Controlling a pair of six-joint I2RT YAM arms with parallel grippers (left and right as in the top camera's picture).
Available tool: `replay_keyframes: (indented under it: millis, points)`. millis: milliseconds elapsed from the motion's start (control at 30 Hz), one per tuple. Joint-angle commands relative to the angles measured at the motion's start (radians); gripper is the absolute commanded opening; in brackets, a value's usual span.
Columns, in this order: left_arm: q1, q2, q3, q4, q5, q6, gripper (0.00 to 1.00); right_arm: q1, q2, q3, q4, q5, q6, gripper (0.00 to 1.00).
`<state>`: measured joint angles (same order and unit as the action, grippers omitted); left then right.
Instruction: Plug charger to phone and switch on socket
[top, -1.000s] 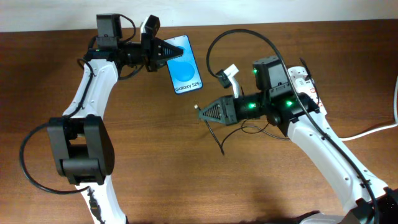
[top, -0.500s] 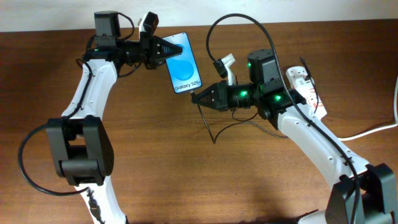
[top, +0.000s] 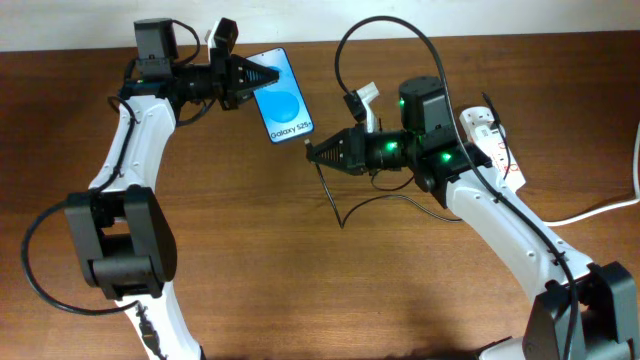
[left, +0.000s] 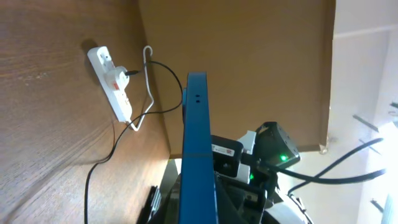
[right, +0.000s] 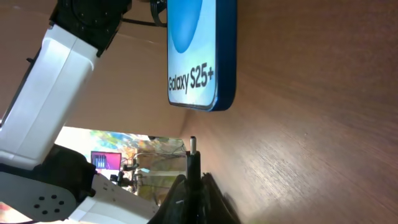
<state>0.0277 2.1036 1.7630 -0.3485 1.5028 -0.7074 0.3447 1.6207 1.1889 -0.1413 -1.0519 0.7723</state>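
Note:
My right gripper has the charger plug. It will let go of it on the brown table (top: 335, 196) between the phone and the bend in the black cable.
My left gripper (top: 243, 76) is shut on the phone (top: 282, 97), a blue-screened slab reading "Galaxy S25+", held above the table at the back. In the left wrist view the phone's blue edge (left: 198, 149) runs up between the jaws. My right gripper (top: 312, 153) is shut on the charger plug (top: 307, 146); its metal tip (right: 192, 144) points at the phone's bottom edge (right: 199, 104) with a small gap. The thin black cable (top: 345, 205) trails down and loops back. The white socket (top: 489, 140) lies at the right, also seen in the left wrist view (left: 111, 84).
A white camera mount (top: 364, 105) sits on top of my right gripper, with black cable arching over it (top: 385, 25). The socket's thick white cord (top: 600, 208) runs off the right edge. Brown wooden table (top: 300, 290).
My left gripper has carried the phone a little left and back. My right gripper with the plug has moved up and left toward the phone's bottom edge.

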Motion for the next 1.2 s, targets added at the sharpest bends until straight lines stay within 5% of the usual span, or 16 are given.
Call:
replay_keyframes:
  millis: [0, 1167]
  points:
    - [0.001, -0.049, 0.005, 0.003, -0.005, -0.047, 0.0, 0.003, 0.006, 0.0, 0.029, 0.002, 0.039, 0.04]
    - [-0.011, -0.049, 0.005, 0.102, 0.04, -0.092, 0.0, 0.019, 0.059, 0.0, 0.161, -0.04, 0.049, 0.04]
